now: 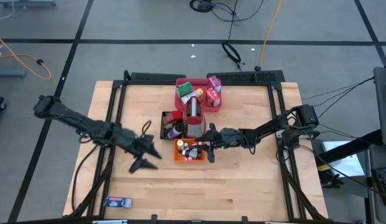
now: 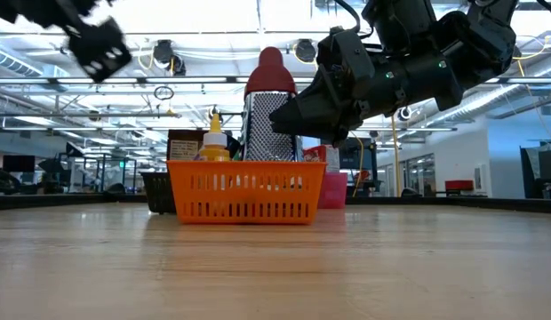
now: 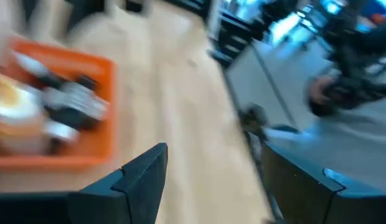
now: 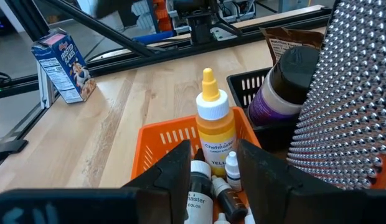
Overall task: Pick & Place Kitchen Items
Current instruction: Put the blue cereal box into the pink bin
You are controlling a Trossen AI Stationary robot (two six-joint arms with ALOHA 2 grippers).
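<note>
The blue carton is next for my left gripper, which should go to it and close on its top end (image 1: 110,201), beside the black side rail.
An orange basket (image 1: 188,151) holds a yellow-capped bottle (image 4: 213,127) and several tiny bottles (image 4: 202,186). My right gripper (image 1: 210,147) hangs open just above the basket's right end; in the right wrist view (image 4: 213,177) its fingers stand on either side of the tiny bottles without touching them. My left gripper (image 1: 145,155) is open over bare table left of the basket, raised well above it (image 2: 98,44). Green, red and pink cartons lie in the pink tray (image 1: 180,99). A blue carton (image 1: 118,201) sits near the table's near-left corner.
A red-and-silver grater (image 1: 194,118) stands right behind the orange basket, close to my right gripper (image 2: 342,89). A black basket (image 1: 165,118) with a dark purple-labelled jar (image 4: 277,93) sits left of the grater. Bare wood lies along the near side and both flanks.
</note>
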